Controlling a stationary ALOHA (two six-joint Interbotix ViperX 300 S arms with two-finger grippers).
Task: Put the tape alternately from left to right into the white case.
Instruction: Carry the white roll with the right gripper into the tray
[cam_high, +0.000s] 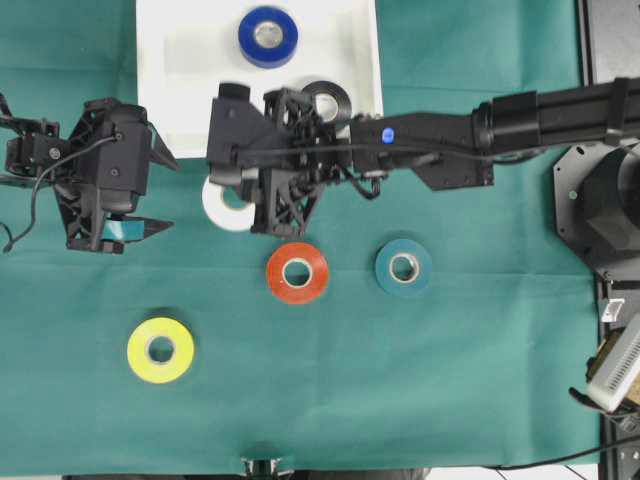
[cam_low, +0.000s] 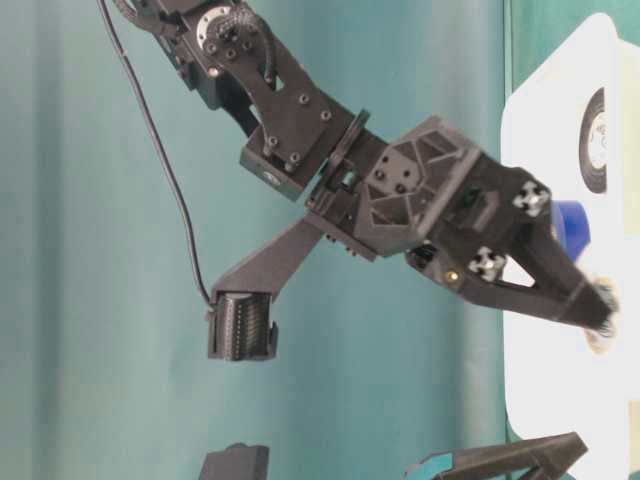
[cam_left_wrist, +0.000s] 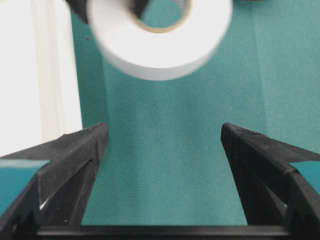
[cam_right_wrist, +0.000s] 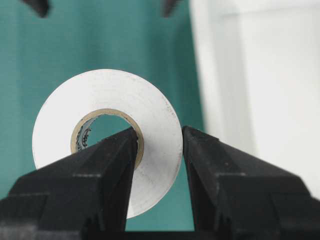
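My right gripper has the white tape to place. Next, I let go of it inside the white case (cam_high: 262, 105), next to the black roll and close to the case's front rim.
My right gripper (cam_right_wrist: 160, 135) is shut on the white tape (cam_right_wrist: 110, 100), with one finger through its core and the other outside the rim. In the overhead view this roll (cam_high: 225, 208) lies partly under the right wrist, just in front of the white case (cam_high: 160, 60). Inside the case are a blue roll (cam_high: 268, 36) and a black roll (cam_high: 330, 100). Red (cam_high: 297, 272), teal (cam_high: 403, 267) and yellow (cam_high: 160, 349) rolls lie flat on the green cloth. My left gripper (cam_left_wrist: 162, 130) stands open and empty to the left of the white tape (cam_left_wrist: 160, 45).
The case's rim (cam_left_wrist: 30, 75) is close at the back right of the left gripper. The right arm (cam_high: 520, 120) stretches across the case's front right corner. A robot base (cam_high: 600, 210) and equipment sit at the right table edge.
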